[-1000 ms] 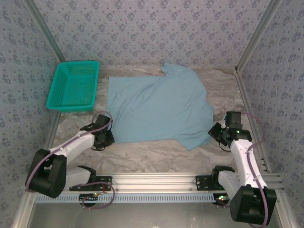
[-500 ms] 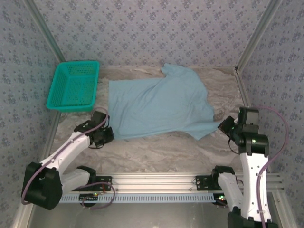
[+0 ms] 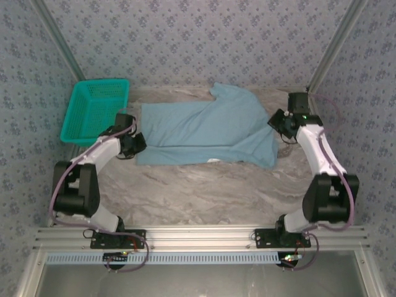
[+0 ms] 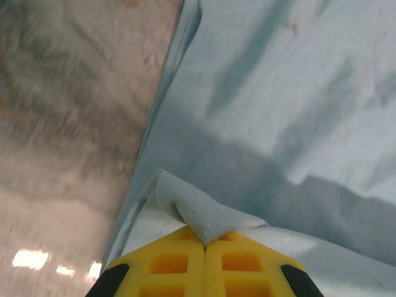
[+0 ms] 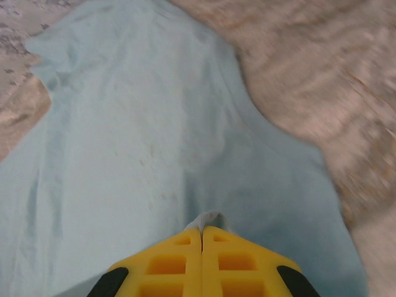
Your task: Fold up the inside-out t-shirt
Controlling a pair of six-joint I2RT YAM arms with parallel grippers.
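Next, my right gripper lets go of the near sleeve, which it is folding over onto the body of the t-shirt, at a spot just nearer than the far sleeve (image 3: pixel 252 111).
The light blue inside-out t-shirt (image 3: pixel 207 133) lies across the far half of the marbled table, its near part doubled back over the rest. My left gripper (image 3: pixel 137 143) is shut on the t-shirt's left edge; in the left wrist view a hemmed fold of cloth (image 4: pixel 198 213) sticks out between the yellow fingertips (image 4: pixel 170 263). My right gripper (image 3: pixel 276 124) is shut on the shirt's right side; in the right wrist view a small pinch of fabric (image 5: pixel 209 218) shows at the closed tips, with the t-shirt (image 5: pixel 154 142) spread beyond.
A teal mesh basket (image 3: pixel 96 111) stands at the far left, just beside my left arm. Patterned walls with metal posts close the table on three sides. Bare marbled tabletop (image 3: pixel 204 198) stretches between the shirt and the near rail (image 3: pixel 198 238).
Both grippers have carried the shirt's near edge away from the rail toward the far side, folding it over. The shirt now looks like a narrower band.
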